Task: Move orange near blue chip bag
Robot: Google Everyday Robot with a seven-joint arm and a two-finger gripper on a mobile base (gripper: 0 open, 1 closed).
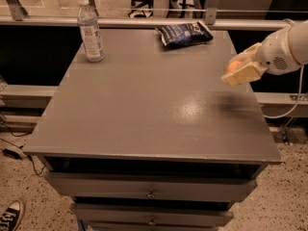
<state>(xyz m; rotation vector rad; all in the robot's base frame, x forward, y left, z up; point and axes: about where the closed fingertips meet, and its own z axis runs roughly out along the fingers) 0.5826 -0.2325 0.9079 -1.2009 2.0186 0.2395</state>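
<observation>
The orange will be released on the grey table (192,49), just before the blue chip bag.
The blue chip bag (184,33) lies flat at the far edge of the grey table (144,105), right of centre. My gripper (240,71) hangs in the air above the table's right edge, its cream fingers shut on the orange (234,65), of which only a small bright patch shows between them. The gripper is in front of and to the right of the bag, well apart from it. A dark shadow on the table lies under the gripper.
A clear plastic water bottle (90,30) stands upright at the table's far left. A metal rail (144,22) runs behind the table. Drawers (151,189) sit under the tabletop. A shoe (9,215) is on the floor, bottom left.
</observation>
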